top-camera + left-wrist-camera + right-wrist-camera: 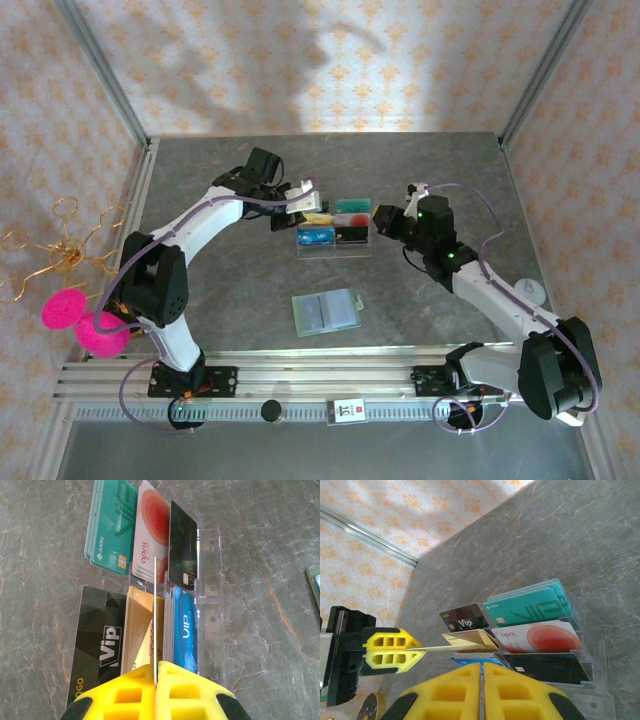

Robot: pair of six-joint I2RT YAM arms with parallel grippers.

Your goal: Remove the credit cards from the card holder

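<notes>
The robot's left gripper will release the cream-gold card in the tray's gold stack [315, 219] [145, 628], behind the blue VIP cards.
The card holder [325, 312] lies unfolded and flat on the table, pale green with bluish clear pockets, nearer the arms than both grippers. My left gripper [156, 672] is shut on a thin cream-gold credit card [155, 610], held edge-on above the clear plastic tray [212, 580] of colourful cards. In the top view that gripper [305, 205] hovers at the tray's left end. My right gripper [482, 666] is shut with nothing between its fingers. It sits at the tray's right end [378, 222] and faces the left gripper [395, 650] and its card [450, 648].
The tray [335, 250] holds several upright stacks: teal, white-red, black, gold and blue cards. Pink balls [80, 320] and a gold wire ornament [60, 245] stand off the table's left edge. A small white round thing [533, 290] lies at the right. An aluminium rail [300, 375] runs along the front.
</notes>
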